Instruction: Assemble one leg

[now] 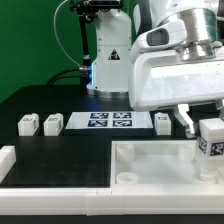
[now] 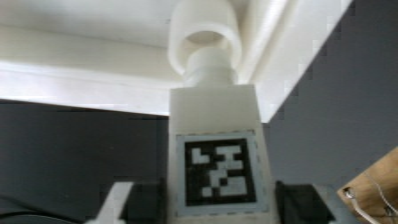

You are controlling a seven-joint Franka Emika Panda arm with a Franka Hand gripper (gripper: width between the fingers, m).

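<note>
I need to let go of the white leg with my gripper once it is standing upright in the tray-like piece's round corner socket (image 1: pixel 206 178) (image 2: pixel 205 42), directly beneath the gripper's tip.
My gripper (image 1: pixel 207 140) is shut on a white leg (image 1: pixel 211 145) with a black-and-white tag, holding it upright over the right corner of the large white tray-like piece (image 1: pixel 150 165). In the wrist view the leg (image 2: pixel 217 140) fills the middle, tag facing the camera, with its narrow tip at a round corner socket (image 2: pixel 208 42) of the tray piece. The dark fingers (image 2: pixel 292 198) press its two sides. Three more legs lie on the table: two at the exterior view's left (image 1: pixel 27 123) (image 1: pixel 52 123) and one right of the marker board (image 1: pixel 162 121).
The marker board (image 1: pixel 109 121) lies flat at the table's middle back. A white rim (image 1: pixel 8 158) stands at the front left. A white robot base (image 1: pixel 112 60) stands behind the board.
</note>
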